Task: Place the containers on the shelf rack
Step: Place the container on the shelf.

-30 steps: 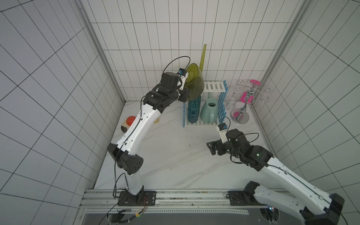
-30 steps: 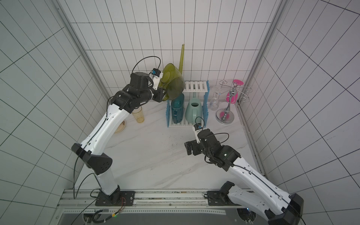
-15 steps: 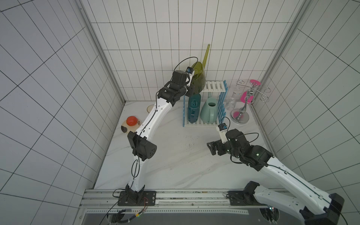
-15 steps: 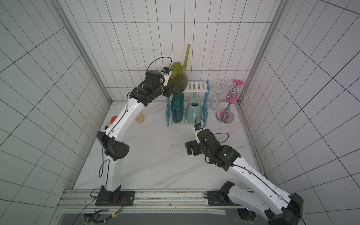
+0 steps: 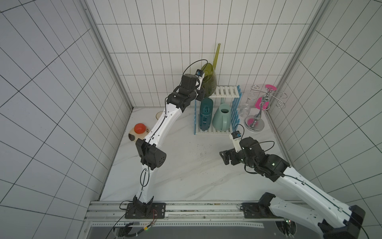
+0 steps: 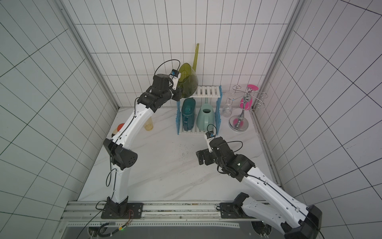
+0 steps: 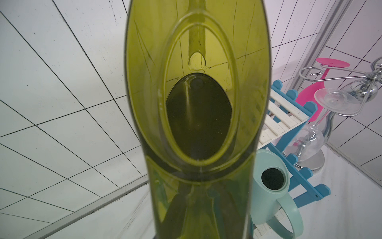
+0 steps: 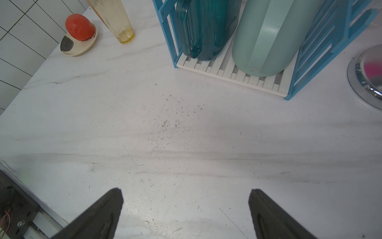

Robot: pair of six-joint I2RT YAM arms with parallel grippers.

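Note:
I should let go of the olive-yellow watering can with my left gripper on the upper shelf (image 5: 213,91) (image 7: 204,121) above the dark teal can.
A translucent olive-yellow watering can (image 5: 209,79) (image 6: 187,81) (image 7: 196,103) hangs tilted at the left end of the shelf rack's upper shelf (image 5: 226,92) (image 6: 208,92) (image 7: 283,115), its spout rising along the back wall. My left gripper (image 5: 200,94) (image 6: 178,94) is shut on its handle side. I cannot tell whether it touches the shelf. The dark teal can (image 5: 205,114) (image 6: 188,114) (image 8: 206,24) and the pale mint can (image 5: 222,120) (image 6: 205,120) (image 7: 268,186) (image 8: 264,37) stand side by side on the lower shelf (image 8: 237,76). My right gripper (image 5: 224,158) (image 6: 200,158) (image 8: 186,198) hovers open over bare tabletop in front of the rack.
A chrome cup stand (image 5: 258,111) (image 6: 240,115) with pink pieces and a clear glass (image 5: 246,107) stands right of the rack. A yellow tumbler (image 6: 148,124) (image 8: 115,20) and a cream bowl with a red ball (image 5: 138,131) (image 8: 78,39) sit by the left wall.
My left arm has carried the olive-yellow can rightward and back, from in front of the rack's left end to the upper shelf's left end. The right arm has not moved.

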